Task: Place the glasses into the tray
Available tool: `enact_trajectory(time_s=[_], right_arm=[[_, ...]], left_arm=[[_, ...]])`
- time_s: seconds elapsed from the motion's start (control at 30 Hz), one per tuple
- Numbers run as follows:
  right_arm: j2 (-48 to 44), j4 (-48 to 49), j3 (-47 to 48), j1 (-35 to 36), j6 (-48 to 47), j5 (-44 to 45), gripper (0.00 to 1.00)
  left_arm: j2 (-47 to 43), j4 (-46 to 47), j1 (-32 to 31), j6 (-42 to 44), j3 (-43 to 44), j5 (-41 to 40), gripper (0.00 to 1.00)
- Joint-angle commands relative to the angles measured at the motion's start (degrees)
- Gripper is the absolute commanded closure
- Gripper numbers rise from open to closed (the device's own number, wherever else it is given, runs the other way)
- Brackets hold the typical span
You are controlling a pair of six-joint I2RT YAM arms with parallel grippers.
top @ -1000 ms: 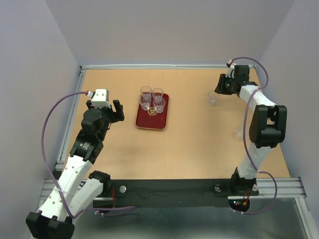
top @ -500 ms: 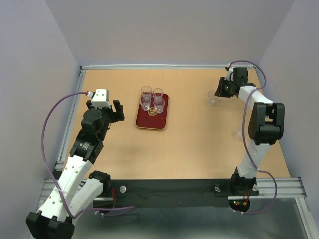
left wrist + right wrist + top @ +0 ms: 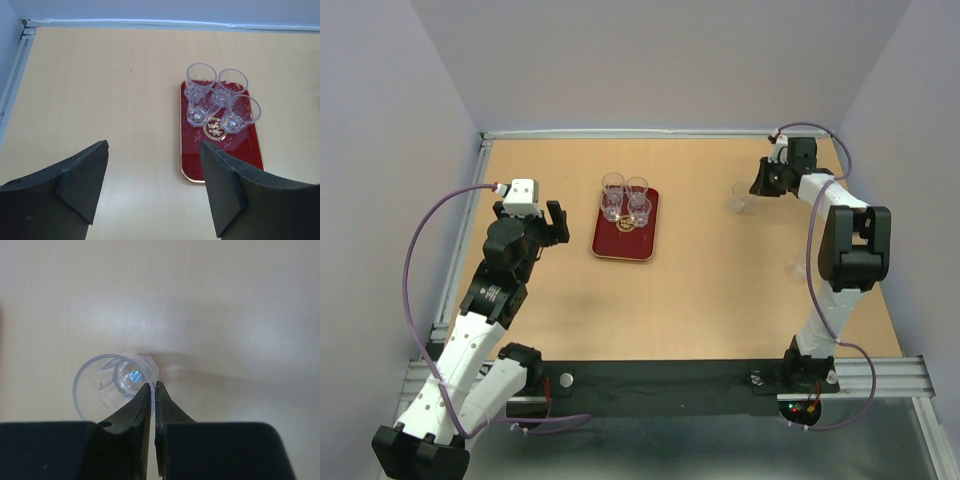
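Next, my right gripper sets the glass down on the dark red tray (image 3: 607, 232), next to the gold emblem, toward my left gripper.
The dark red tray (image 3: 642, 238) lies on the table left of centre and carries several clear glasses (image 3: 625, 200), seen closer in the left wrist view as glasses (image 3: 220, 97) on the tray (image 3: 235, 150). Another glass (image 3: 738, 197) stands at the far right. My right gripper (image 3: 760, 186) is shut on this glass (image 3: 100, 385): one finger of the gripper (image 3: 154, 385) is inside the rim, the other outside, pinching the wall. A further glass (image 3: 800, 268) shows faintly beside the right arm. My left gripper (image 3: 542, 222) hangs open left of the tray, and nothing lies between the fingers of the gripper (image 3: 152, 150).
Purple-grey walls close the table at the back and both sides, with a metal rail (image 3: 620, 133) along the far edge. The right arm's elbow (image 3: 855, 250) stands above the table's right side. Bare wood lies between the tray and the right-hand glass.
My right gripper has closed onto the wall of the far right glass, and the glass has shifted slightly to the left. The left arm has not moved.
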Motion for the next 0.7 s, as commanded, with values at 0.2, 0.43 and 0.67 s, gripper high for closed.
enact_trajectory(time_s=[0.2, 0.43, 0.67], right_arm=[[-6.6, 1.5, -3.3, 0.9, -7.7, -21.2, 0.99], [-10.2, 1.4, -4.9, 7.8, -11.8, -22.9, 1.00], [-11.9, 1.0, -3.4, 16.8, -13.0, -20.4, 0.99]], left_arm=[[-1.1, 2.4, 0.0, 0.8, -0.5, -0.2, 0.16], [-1.2, 2.4, 0.0, 0.9, -0.5, -0.4, 0.16], [-1.0, 2.4, 0.0, 0.9, -0.4, -0.4, 0.16]])
